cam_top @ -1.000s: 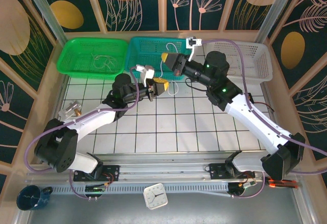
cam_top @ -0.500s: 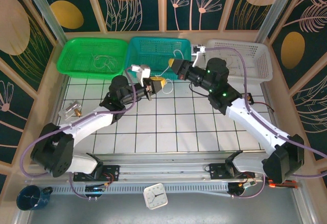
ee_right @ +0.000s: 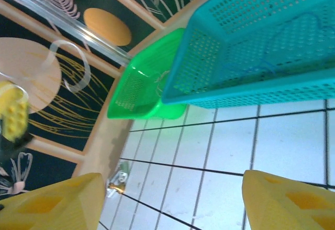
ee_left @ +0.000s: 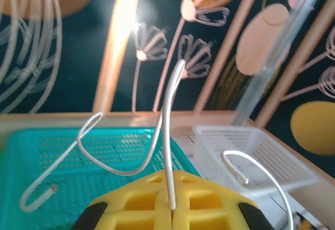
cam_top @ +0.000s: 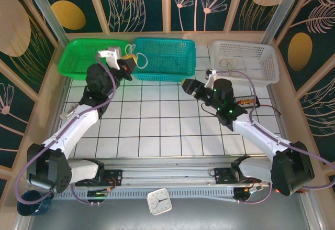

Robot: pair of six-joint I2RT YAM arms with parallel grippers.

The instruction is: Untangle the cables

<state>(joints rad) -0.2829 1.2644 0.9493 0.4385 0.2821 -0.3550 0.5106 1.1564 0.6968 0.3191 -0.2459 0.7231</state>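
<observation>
My left gripper has the thin pale cable. It will let go of it on the green basket's bottom, toward the teal basket [cam_top: 109,66].
My left gripper [cam_top: 131,63] is raised over the seam between the green basket [cam_top: 78,62] and the teal basket [cam_top: 167,57]. Its yellow jaws [ee_left: 171,211] are shut on a thin pale cable [ee_left: 167,135], which rises in a loop and dangles free on both sides. A bluish cable [ee_right: 272,62] lies inside the teal basket [ee_right: 251,88]. Another thin pale cable [cam_top: 229,62] lies in the white basket [cam_top: 261,57]. My right gripper [cam_top: 187,87] hovers above the tiles mid-table. Its yellow fingers [ee_right: 52,204] stand wide apart with nothing between them.
A small metal part [cam_top: 73,112] lies at the table's left edge. A small black box with a red-black lead [cam_top: 246,101] sits by the right arm. A clock [cam_top: 158,201] and a blue mug [cam_top: 31,203] rest below the rail.
The right gripper opened, let go of its cable and drew back down to mid-table. The left arm swung left and up towards the green basket, carrying the pale cable. A cable now lies in the white basket.
</observation>
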